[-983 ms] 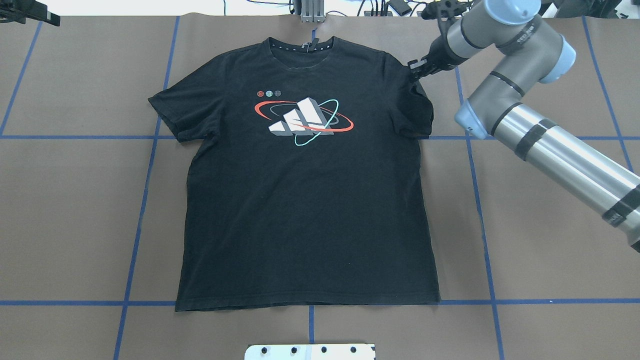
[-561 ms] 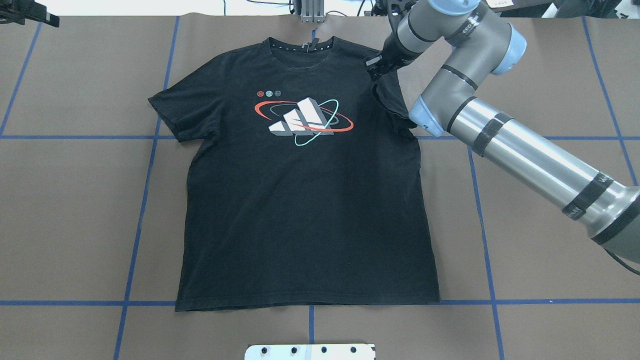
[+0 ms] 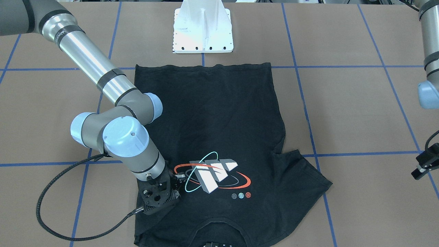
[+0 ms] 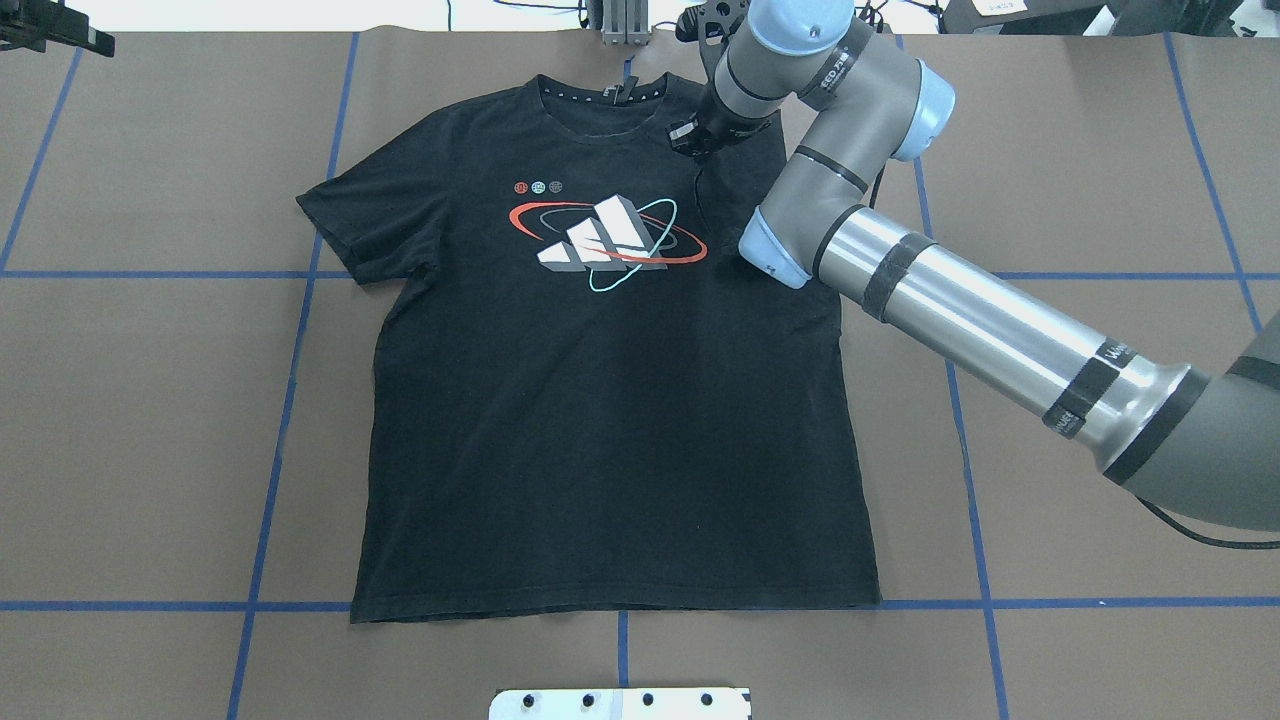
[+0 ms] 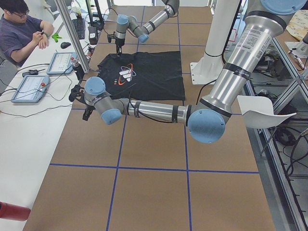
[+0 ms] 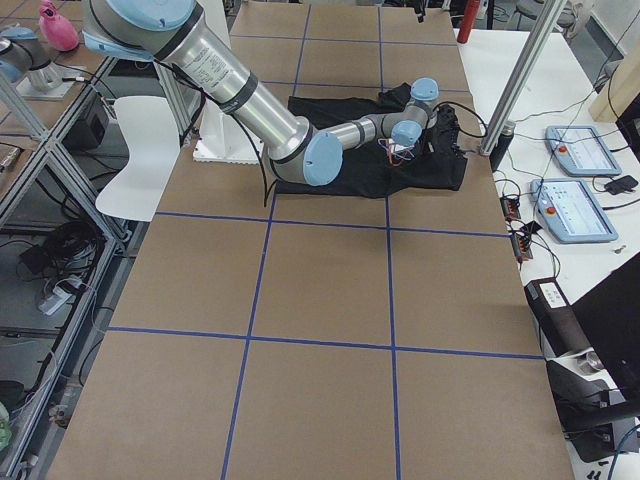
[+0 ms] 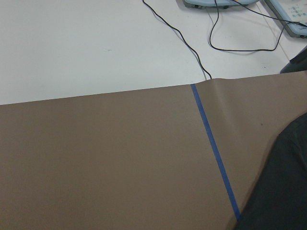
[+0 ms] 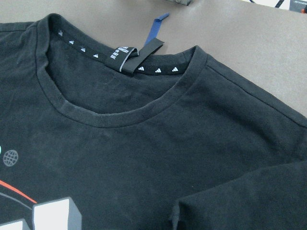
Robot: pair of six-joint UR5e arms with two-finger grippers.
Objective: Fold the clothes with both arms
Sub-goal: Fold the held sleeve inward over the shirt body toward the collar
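Note:
My right gripper is going to release the folded sleeve, now pulled inward over the chest, on the black T-shirt's chest (image 3: 193,201) (image 8: 134,196), next to the logo's corner on the collar side.
The black T-shirt (image 4: 600,420) lies flat, logo (image 4: 605,240) up, collar (image 8: 120,110) at the table's far edge. My right gripper (image 4: 690,135) hovers over the shoulder beside the collar, shut on the shirt's right sleeve (image 4: 725,195), which is pulled inward over the chest. From the front, this gripper (image 3: 176,180) sits right next to the logo (image 3: 212,171). The other sleeve (image 4: 350,215) stays spread flat. My left gripper (image 4: 50,25) hangs over the table's far left part, away from the shirt (image 7: 283,191); its fingers are too small to read.
Blue tape lines (image 4: 290,400) grid the brown table cover. The white base plate (image 3: 203,31) stands beyond the shirt's hem. A black cable (image 3: 61,219) loops from the right wrist. A person (image 5: 19,29) sits at a side bench with control pendants (image 5: 29,86).
My right gripper has travelled left from the shirt's right edge to near the collar, dragging the sleeve inward over the chest. The left gripper has stayed put.

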